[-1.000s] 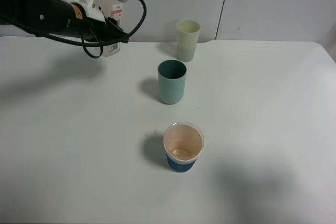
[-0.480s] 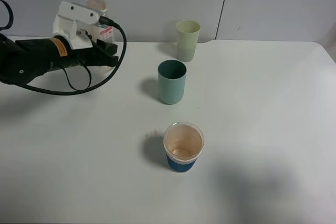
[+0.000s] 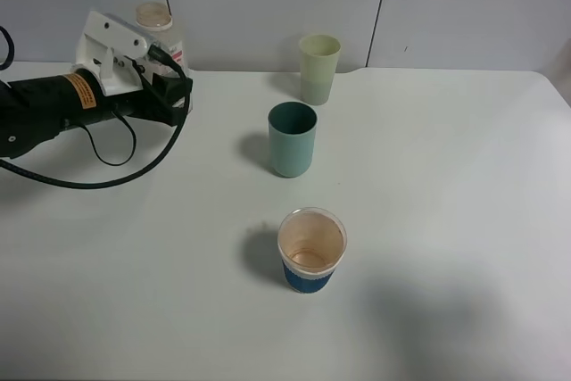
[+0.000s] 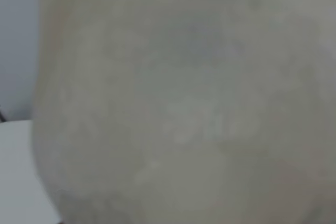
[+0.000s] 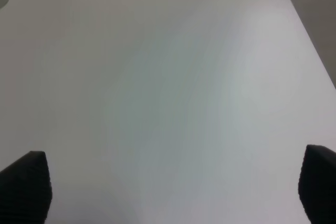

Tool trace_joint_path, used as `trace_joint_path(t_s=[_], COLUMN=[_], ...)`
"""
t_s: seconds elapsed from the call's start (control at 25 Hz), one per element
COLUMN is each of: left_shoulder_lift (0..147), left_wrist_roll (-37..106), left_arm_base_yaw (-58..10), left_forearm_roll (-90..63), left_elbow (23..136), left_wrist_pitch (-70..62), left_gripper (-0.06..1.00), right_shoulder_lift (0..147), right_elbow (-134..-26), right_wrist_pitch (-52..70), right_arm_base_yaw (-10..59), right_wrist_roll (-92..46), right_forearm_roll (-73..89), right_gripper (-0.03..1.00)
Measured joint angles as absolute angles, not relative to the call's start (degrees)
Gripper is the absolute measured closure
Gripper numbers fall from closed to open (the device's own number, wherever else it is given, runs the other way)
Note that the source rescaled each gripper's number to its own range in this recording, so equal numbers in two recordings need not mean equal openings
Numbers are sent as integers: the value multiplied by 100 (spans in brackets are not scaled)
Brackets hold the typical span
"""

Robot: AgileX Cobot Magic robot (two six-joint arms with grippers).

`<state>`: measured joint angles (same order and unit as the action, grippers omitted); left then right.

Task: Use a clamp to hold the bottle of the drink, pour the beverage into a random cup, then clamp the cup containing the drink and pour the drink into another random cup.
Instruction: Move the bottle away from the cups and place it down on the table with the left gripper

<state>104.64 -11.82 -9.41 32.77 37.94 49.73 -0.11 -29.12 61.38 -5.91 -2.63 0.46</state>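
Next, I put the bottle down upright on the bare white table (image 3: 179, 147) beneath my left gripper, level with the teal tumbler.
The bottle (image 3: 161, 27), clear and capless, is held upright in the air over the table's far left back. My left gripper (image 3: 175, 92) is closed around its lower part, which hides part of the label. The left wrist view is filled by the blurred bottle wall (image 4: 178, 108). The pale yellow-green tumbler (image 3: 318, 69) stands at the back centre; its inner wall shows. The teal tumbler (image 3: 292, 138) stands just in front of it, dark inside. My right gripper (image 5: 173, 187) is open over bare table and is out of the high view.
A paper cup with a blue base (image 3: 310, 250) stands in front of the tumblers, with a thin brown layer at its bottom. The white table (image 3: 446, 176) ends at a grey wall behind the cups.
My left arm has come down and drawn back to the left. The bottle has gone from tilted in the air to upright, still in the air above the table's back left.
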Motion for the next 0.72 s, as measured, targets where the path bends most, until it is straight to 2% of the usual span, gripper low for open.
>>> trace_joint_path(t_s=[0.72], left_shoulder_lift=[11783], left_wrist_roll=[-1001], left_arm_base_yaw=[-433], left_forearm_roll=[3546], left_elbow=[3805], left_wrist_pitch=[6381], left_gripper=[89], right_shoulder_lift=[-11], right_elbow=[-2912], right_wrist_pitch=[6138], right_arm_base_yaw=[-591], right_wrist_roll=[-263], right_forearm_roll=[46], right_gripper=[-3])
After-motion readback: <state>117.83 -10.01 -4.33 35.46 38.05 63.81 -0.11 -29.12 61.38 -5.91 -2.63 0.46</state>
